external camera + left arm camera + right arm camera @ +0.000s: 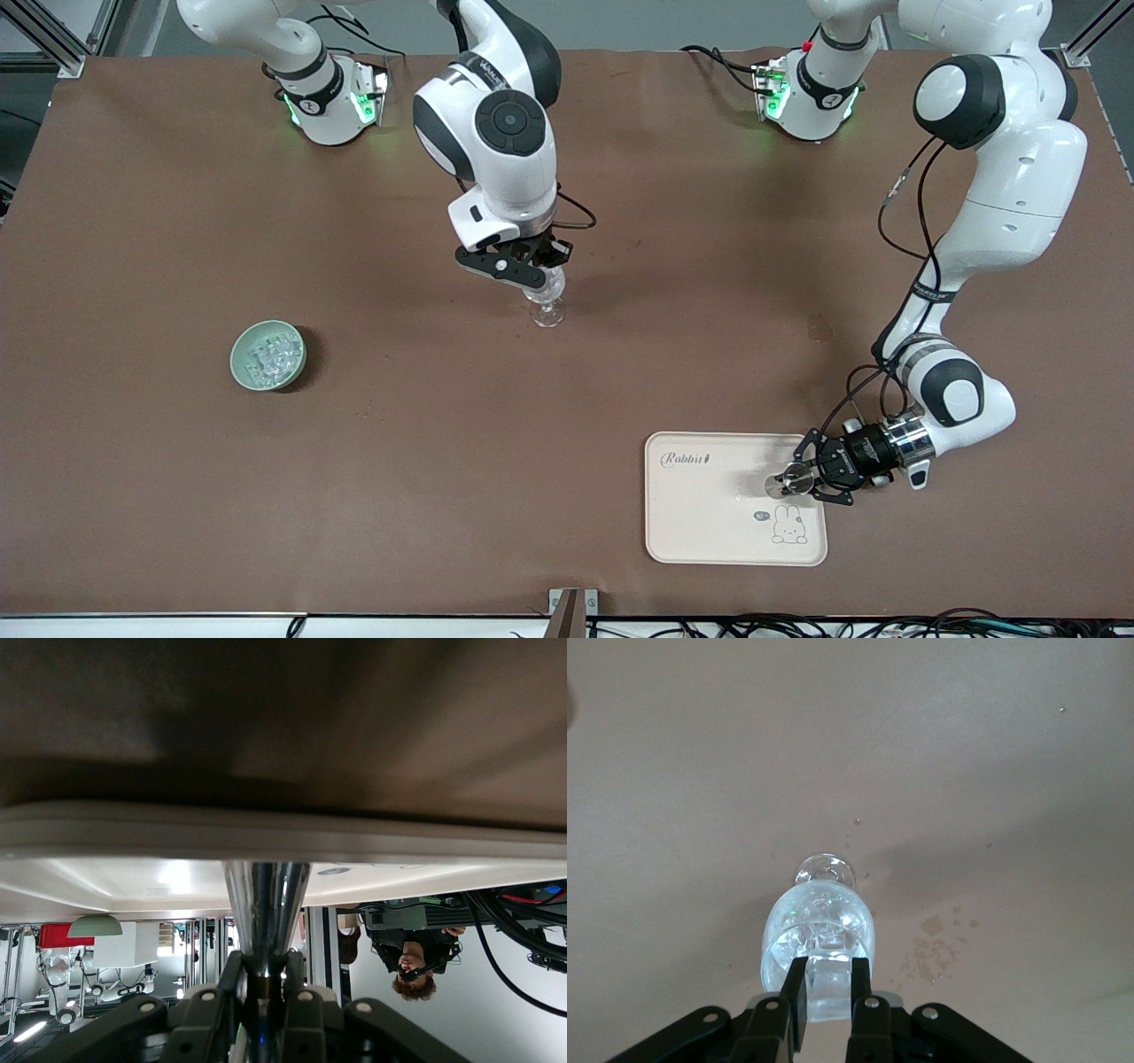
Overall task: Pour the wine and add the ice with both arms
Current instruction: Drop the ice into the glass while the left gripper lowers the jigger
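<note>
Next, I release the ice cube from my right gripper inside the clear stemmed wine glass point(549, 285) point(819, 928), among the ice shining there.
My right gripper point(542, 282) hangs over the clear stemmed wine glass point(549, 310) in the middle of the table. It is shut on one clear ice cube point(830, 992), right above the glass's mouth point(818, 930), and more ice glints inside the glass. My left gripper point(802, 476) is low over the cream tray point(709, 523), shut on the small shiny metal cup point(794, 481). In the left wrist view its fingers point(232, 979) clamp the cup point(266, 904), whose other end meets the tray point(266, 837). No wine can be made out.
A pale green bowl point(239, 356) with a heap of ice cubes point(271, 358) sits toward the right arm's end of the table, nearer the front camera than the glass. Small wet spots point(930, 948) mark the brown tabletop beside the glass.
</note>
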